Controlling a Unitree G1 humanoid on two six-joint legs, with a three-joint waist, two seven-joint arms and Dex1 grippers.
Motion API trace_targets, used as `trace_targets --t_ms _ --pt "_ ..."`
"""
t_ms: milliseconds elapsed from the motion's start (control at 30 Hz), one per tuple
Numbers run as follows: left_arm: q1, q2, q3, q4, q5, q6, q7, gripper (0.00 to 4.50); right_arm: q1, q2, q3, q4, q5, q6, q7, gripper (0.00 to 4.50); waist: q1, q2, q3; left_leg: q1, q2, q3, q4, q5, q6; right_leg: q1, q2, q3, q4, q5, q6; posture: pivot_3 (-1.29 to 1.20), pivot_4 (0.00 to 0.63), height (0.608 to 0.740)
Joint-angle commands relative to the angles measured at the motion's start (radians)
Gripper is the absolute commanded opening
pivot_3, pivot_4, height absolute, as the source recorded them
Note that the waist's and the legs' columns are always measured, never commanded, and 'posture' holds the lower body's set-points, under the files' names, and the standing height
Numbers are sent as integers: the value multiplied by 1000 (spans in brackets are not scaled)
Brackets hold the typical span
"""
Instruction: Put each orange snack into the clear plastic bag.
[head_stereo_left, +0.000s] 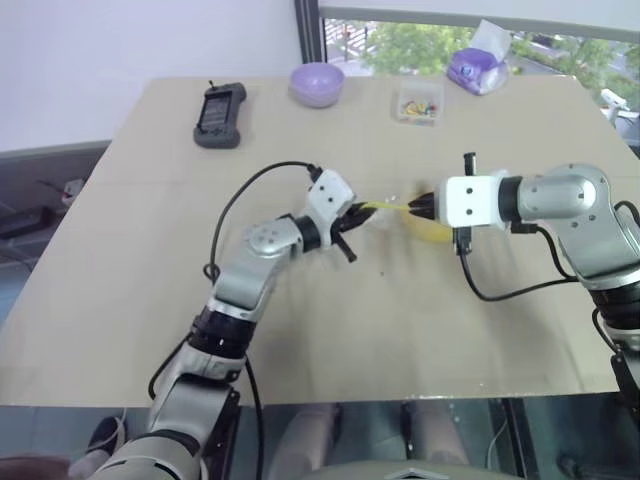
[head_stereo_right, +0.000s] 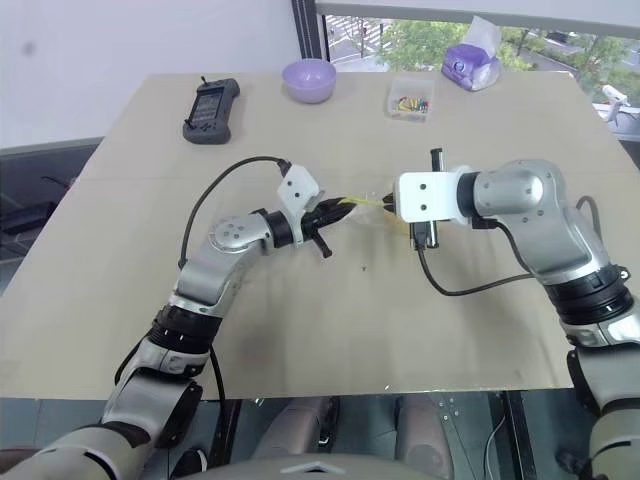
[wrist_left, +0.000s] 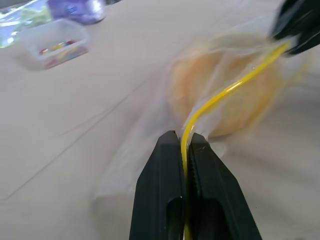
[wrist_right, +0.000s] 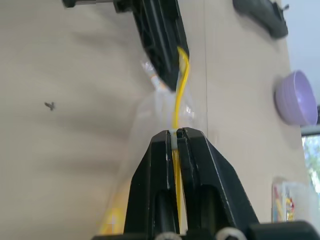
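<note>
Next, my left gripper lets go of the clear plastic bag on the open middle of the table (head_stereo_left: 390, 257), facing the small clear box.
The clear plastic bag (wrist_left: 150, 145) hangs between my two grippers just above the middle of the table, its yellow zip strip (head_stereo_left: 385, 206) stretched from one to the other. My left gripper (wrist_left: 184, 142) is shut on one end of the strip. My right gripper (wrist_right: 175, 135) is shut on the other end. The orange snack (wrist_left: 235, 95), a round orange-yellow bun, sits inside the bag below the strip, and shows as a yellow patch (head_stereo_left: 432, 230) under the right gripper.
At the far side of the table (head_stereo_left: 330, 340) stand a purple bowl (head_stereo_left: 317, 83), a small clear box of colourful bits (head_stereo_left: 418, 102) and a purple tissue pack (head_stereo_left: 476, 70). A black handheld device (head_stereo_left: 219, 113) lies at the far left.
</note>
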Motion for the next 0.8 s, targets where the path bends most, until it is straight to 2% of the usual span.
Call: trace_targets --t_ms 33,500,800 --pt "-24 14 62 20 26 -29 52 0 -7 -42 -56 -38 -16 40 -7 81 0 0 0 0 0 0 0 0 0 0 0 0 0 0 0 0 150 740" --pt "-61 8 89 78 40 -61 112 0 56 -184 -124 -117 8 184 10 81 0 0 0 0 0 0 0 0 0 0 0 0 0 0 0 0 150 740" --pt "-75 -9 80 93 37 -69 109 0 72 -209 -141 -132 16 208 -4 81 0 0 0 0 0 0 0 0 0 0 0 0 0 0 0 0 150 740"
